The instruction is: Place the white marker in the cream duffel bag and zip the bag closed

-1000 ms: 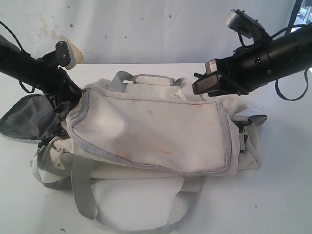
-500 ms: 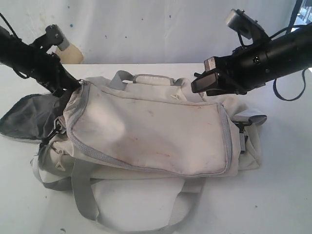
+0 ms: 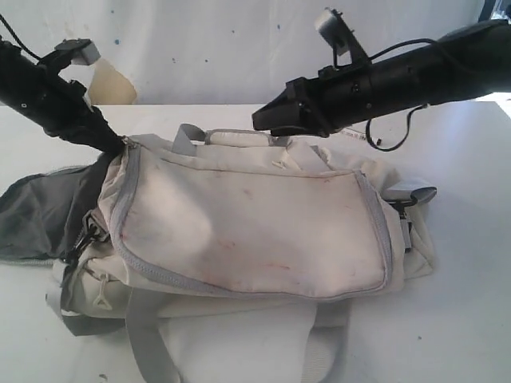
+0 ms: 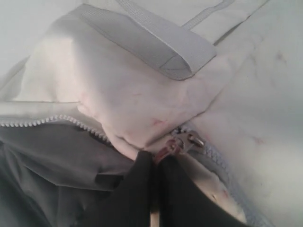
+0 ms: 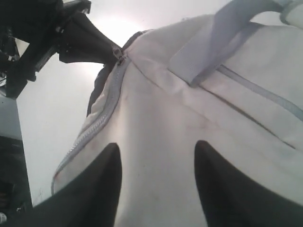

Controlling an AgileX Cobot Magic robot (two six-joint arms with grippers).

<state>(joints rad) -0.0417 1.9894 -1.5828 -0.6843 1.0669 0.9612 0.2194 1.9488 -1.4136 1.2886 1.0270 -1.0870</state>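
Observation:
My left gripper holds the zipper pull slanted, so it should open and regrip straighter along the zipper's teeth [image 4: 218, 160].
The cream duffel bag [image 3: 255, 223] lies across the table with its top flap down and its dark grey lining [image 3: 40, 211] spilling out at the left end. My left gripper [image 3: 120, 145] sits at the flap's left corner, shut on the zipper pull [image 4: 177, 143], its fingers [image 4: 137, 189] pressed together. The same pull [image 5: 118, 56] shows in the right wrist view. My right gripper [image 3: 259, 120] hovers open above the bag's rear handle [image 3: 239, 136], with only bag fabric between its fingers [image 5: 106, 179]. The white marker is on the table behind the bag.
Grey webbing straps [image 3: 152, 343] trail off the bag toward the front edge. A buckle [image 3: 407, 195] sticks out at the bag's right end. A cream object [image 3: 108, 84] stands at the back left by the wall, and a black cable [image 3: 391, 140] hangs under the right arm.
My left gripper has shut on the zipper pull at the flap's left corner. The right arm has swung left over the bag's rear. The bag has shifted slightly.

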